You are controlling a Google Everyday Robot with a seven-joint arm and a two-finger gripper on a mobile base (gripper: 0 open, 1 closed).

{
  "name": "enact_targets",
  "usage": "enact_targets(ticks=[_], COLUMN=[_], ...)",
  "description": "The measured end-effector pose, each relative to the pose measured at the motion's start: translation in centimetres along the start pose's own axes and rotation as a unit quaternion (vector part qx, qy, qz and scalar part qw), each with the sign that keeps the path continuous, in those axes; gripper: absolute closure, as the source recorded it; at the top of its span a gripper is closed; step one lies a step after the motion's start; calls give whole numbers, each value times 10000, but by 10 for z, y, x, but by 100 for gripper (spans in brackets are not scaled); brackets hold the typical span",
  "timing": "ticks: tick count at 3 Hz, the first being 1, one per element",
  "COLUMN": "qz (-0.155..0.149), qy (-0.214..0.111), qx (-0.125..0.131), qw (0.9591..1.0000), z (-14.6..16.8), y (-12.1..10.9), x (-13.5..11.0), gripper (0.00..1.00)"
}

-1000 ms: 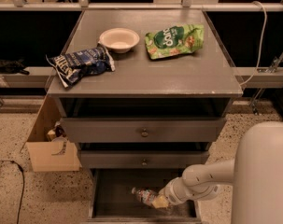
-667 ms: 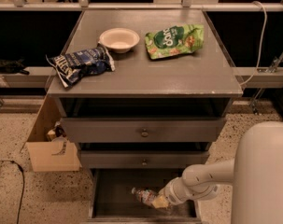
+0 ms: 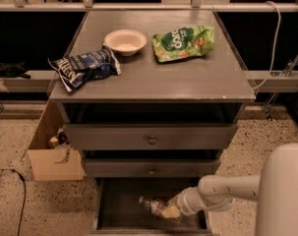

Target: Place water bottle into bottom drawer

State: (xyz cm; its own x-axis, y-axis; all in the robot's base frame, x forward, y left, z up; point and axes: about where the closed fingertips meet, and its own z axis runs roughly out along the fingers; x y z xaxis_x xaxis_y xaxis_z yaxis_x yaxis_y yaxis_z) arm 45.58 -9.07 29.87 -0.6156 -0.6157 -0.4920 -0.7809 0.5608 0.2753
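I should set the water bottle down with my gripper on the middle of the open bottom drawer's inside (image 3: 156,209).
The water bottle (image 3: 152,205) is a small clear bottle with a red-and-white label. It lies on its side inside the open bottom drawer (image 3: 124,215), which is pulled out below the two upper drawers. My gripper (image 3: 169,212) is down in the drawer at the bottle's right end, touching or holding it. The white arm (image 3: 222,193) reaches in from the right.
On the cabinet top are a white bowl (image 3: 125,41), a blue chip bag (image 3: 84,67) and a green snack bag (image 3: 183,42). The two upper drawers (image 3: 151,137) are shut. A cardboard box (image 3: 52,154) stands on the floor to the left. My white body (image 3: 283,195) fills the lower right.
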Motion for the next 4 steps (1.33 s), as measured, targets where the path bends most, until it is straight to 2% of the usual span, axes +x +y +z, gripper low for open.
enact_targets(ticks=[1, 2, 4], qz=[-221, -221, -18], qy=[-413, -413, 6], qx=[-47, -47, 16], qw=[9989, 9989, 10000], z=[-2, -2, 50], y=[-27, -27, -45], x=[-17, -17, 18], gripper=[100, 100, 100])
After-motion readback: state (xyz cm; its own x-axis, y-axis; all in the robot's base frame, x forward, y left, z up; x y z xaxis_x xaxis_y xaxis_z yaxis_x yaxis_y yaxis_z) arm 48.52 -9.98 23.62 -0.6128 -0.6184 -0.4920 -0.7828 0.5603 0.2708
